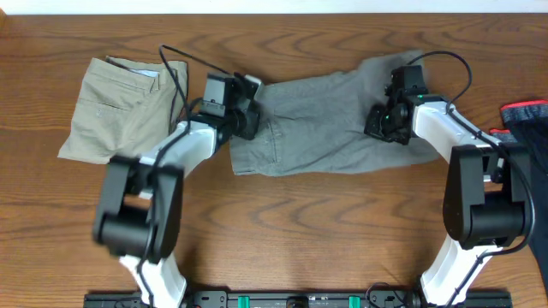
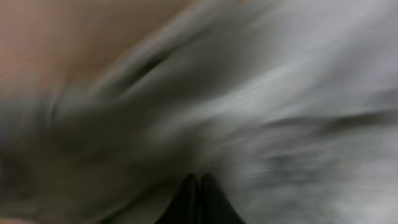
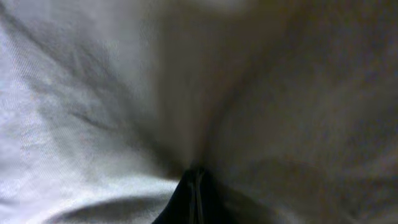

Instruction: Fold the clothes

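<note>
The grey shorts pucker where my right gripper holds them inside their end, so it should pull their far end corner (image 1: 414, 60) flat before folding.
The grey shorts (image 1: 325, 120) lie wrinkled across the middle of the wooden table. My left gripper (image 1: 248, 120) is at their left edge, and my right gripper (image 1: 381, 124) is on their right part. In the left wrist view, the jaws (image 2: 200, 177) are closed together with blurred grey cloth (image 2: 298, 93) filling the frame. In the right wrist view, the jaws (image 3: 196, 171) are closed and folds of the grey cloth (image 3: 74, 124) pucker toward the tips.
Folded beige shorts (image 1: 120, 107) lie at the far left of the table, under the left arm's cable. A dark garment with a red band (image 1: 527, 120) sits at the right edge. Bare wood (image 1: 300, 222) lies in front of the shorts.
</note>
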Motion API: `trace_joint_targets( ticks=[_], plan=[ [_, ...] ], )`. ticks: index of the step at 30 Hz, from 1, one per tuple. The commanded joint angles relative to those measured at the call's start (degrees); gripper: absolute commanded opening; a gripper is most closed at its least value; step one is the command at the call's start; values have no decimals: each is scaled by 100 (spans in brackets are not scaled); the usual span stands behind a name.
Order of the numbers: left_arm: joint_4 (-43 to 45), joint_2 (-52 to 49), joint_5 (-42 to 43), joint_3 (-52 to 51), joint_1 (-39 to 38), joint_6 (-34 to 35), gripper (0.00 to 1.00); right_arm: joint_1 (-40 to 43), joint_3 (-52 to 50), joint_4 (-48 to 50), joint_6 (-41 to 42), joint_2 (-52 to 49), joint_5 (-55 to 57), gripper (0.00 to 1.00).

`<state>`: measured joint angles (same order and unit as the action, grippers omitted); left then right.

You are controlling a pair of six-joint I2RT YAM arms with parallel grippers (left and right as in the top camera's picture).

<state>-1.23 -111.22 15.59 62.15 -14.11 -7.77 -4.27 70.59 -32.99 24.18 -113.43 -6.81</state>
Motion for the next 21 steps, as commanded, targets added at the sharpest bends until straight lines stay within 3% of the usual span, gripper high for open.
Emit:
trace_joint_targets(
  ticks=[1, 4, 7, 10, 13, 16, 21],
  plan=[
    [94, -323, -992, 101, 315, 667, 6, 114, -219, -671, -157, -223, 1226, 1],
    [90, -304, -1311, 142, 570, 1292, 10, 197, -219, -1281, -83, -223, 1665, 1],
    [-20, -269, -1102, 149, 780, 1451, 11, 267, -219, -1502, -37, -212, 1598, 1],
    [-240, -22, -487, 149, 868, 1423, 13, 302, -216, -990, -1537, 103, -127, 1],
    [-426, 380, -136, 149, 813, 1412, 16, 350, -216, -664, -2116, 527, -1405, 1],
    [-562, 852, 181, 149, 704, 1403, 17, 343, -216, -267, -2090, 802, -1998, 1],
    [-723, 1217, 984, 149, 343, 1405, 17, 186, -219, 352, -1158, 643, -1847, 1]
  ],
)
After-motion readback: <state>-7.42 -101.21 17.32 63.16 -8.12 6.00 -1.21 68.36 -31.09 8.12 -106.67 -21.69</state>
